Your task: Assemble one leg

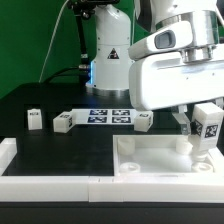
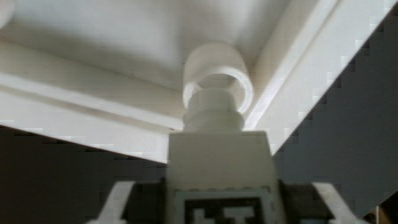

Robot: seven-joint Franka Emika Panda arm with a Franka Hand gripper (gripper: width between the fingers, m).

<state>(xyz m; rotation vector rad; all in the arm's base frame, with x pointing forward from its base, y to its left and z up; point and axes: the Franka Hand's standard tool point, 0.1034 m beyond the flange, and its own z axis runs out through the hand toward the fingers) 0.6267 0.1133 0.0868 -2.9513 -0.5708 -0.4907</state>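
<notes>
The robot's gripper will leave the white leg standing in the panel's corner socket (image 1: pixel 203 166) (image 2: pixel 215 76) beneath its tip, next to the white rail.
My gripper (image 1: pixel 204 122) is shut on a white leg (image 1: pixel 205 135) with a black-and-white tag on its face. It holds the leg upright over the near corner, at the exterior view's right, of the large white square panel (image 1: pixel 150 160). In the wrist view the held leg (image 2: pixel 217 150) fills the middle between my two fingers (image 2: pixel 125 200). Its rounded tip (image 2: pixel 215 95) stands at the panel's corner socket (image 2: pixel 217 62); I cannot tell whether it is seated. Three more legs lie on the black table: one (image 1: pixel 35 119), another (image 1: pixel 64 122) and a third (image 1: pixel 142 121).
The marker board (image 1: pixel 105 115) lies flat at the back between the loose legs. A white rail (image 1: pixel 45 182) runs along the table's front edge, with a raised end (image 1: pixel 8 148) at the exterior view's left. The arm's base (image 1: pixel 108 55) stands behind, before a green backdrop.
</notes>
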